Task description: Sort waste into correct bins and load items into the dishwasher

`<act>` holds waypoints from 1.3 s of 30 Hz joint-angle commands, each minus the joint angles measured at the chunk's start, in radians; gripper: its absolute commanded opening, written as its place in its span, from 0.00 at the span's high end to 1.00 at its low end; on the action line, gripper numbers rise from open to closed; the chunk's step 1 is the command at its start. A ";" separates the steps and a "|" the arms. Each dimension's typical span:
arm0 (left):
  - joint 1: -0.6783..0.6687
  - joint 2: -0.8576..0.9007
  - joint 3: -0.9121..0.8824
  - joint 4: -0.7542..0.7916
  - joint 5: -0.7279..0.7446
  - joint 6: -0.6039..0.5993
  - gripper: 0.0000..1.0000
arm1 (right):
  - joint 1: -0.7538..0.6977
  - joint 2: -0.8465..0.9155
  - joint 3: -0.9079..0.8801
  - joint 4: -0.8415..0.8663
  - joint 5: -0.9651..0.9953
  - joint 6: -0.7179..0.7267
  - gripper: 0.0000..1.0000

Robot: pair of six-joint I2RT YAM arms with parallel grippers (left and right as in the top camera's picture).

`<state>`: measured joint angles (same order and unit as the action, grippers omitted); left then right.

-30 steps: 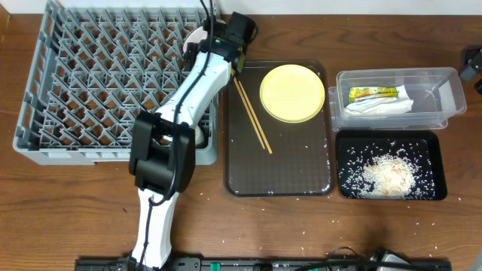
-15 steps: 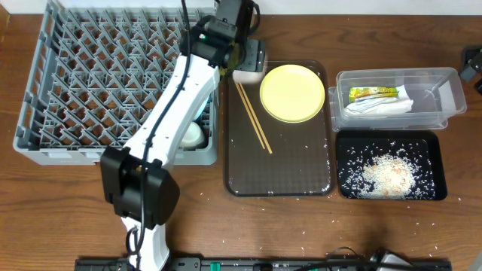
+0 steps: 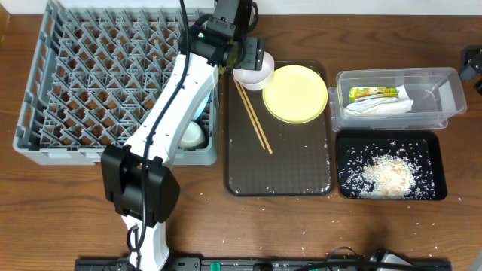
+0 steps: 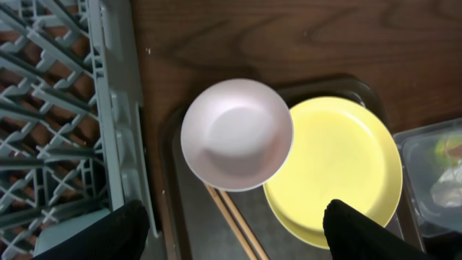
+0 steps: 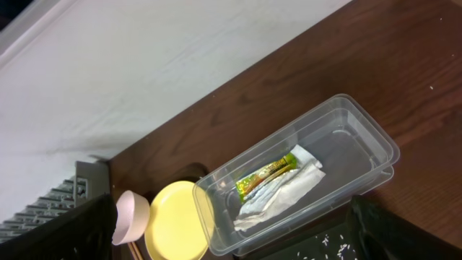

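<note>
My left gripper will close on the white bowl's rim (image 3: pixel 235 74) (image 4: pixel 189 161), on the side that faces the grey dish rack, near the ends of the chopsticks.
The white bowl (image 4: pixel 237 133) lies tilted at the brown tray's back-left corner, its rim over the edge of the yellow plate (image 4: pixel 339 166). My left gripper (image 4: pixel 234 238) hovers open above it, holding nothing; overhead it (image 3: pixel 245 53) sits just behind the bowl (image 3: pixel 254 71). The chopsticks (image 3: pixel 252 113) lie on the tray beside the plate (image 3: pixel 294 92). The grey dish rack (image 3: pixel 113 83) holds a white and a light blue dish (image 3: pixel 193 133) at its front right. The clear tub (image 5: pixel 303 173) holds the wrapper (image 5: pixel 268 175) and paper (image 5: pixel 285 195). Rice (image 3: pixel 388 175) fills the black tray (image 3: pixel 346 188). My right gripper (image 5: pixel 234 242) is open, high above the tub.
The dark brown serving tray (image 3: pixel 279 165) lies between the rack and the bins, with stray rice grains on it and on the wooden table (image 3: pixel 301 226) in front. My left arm (image 3: pixel 173 113) crosses the rack's right side.
My left arm swung right from the rack's back corner to the tray's back-left corner. The white bowl now shows there against the plate, which shifted slightly right.
</note>
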<state>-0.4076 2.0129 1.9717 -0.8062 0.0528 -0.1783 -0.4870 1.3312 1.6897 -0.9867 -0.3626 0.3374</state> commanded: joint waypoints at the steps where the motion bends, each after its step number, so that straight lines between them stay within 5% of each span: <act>1: 0.003 0.048 0.009 0.008 -0.003 -0.036 0.21 | -0.010 0.002 0.014 -0.001 0.000 0.010 0.01; 19: 0.071 0.227 0.009 0.085 0.023 -0.372 0.18 | -0.010 0.002 0.014 -0.001 0.000 0.010 0.01; 39: 0.045 0.322 -0.005 0.105 0.079 -0.472 0.45 | -0.010 0.002 0.014 -0.001 0.000 0.010 0.01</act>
<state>-0.3580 2.3276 1.9713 -0.7082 0.1280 -0.6403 -0.4870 1.3315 1.6897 -0.9867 -0.3626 0.3370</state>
